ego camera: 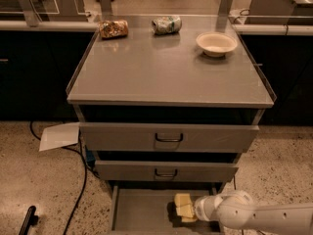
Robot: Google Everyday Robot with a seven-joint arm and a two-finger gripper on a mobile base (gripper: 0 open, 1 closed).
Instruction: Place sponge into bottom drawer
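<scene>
Next, I open my gripper to let go of the sponge on the dark shadow [179,215] that is near the middle of the bottom drawer's grey bottom.
The bottom drawer [142,209] is pulled open, showing its flat grey floor. The pale yellow sponge [182,201] is over the right part of that floor and casts a dark shadow to its left. My gripper [191,211] reaches in from the lower right at the end of the white arm [254,218]. It is shut on the sponge's right side and holds it inside the drawer opening. Whether the sponge touches the floor cannot be told.
The top drawer [168,137] and middle drawer [166,171] stick out slightly. On the cabinet top are a white bowl [216,43], a crumpled can [166,24] and a snack bag [113,29]. A sheet of paper [59,136], a black cable [80,180] and a dark object [27,222] lie on the floor to the left.
</scene>
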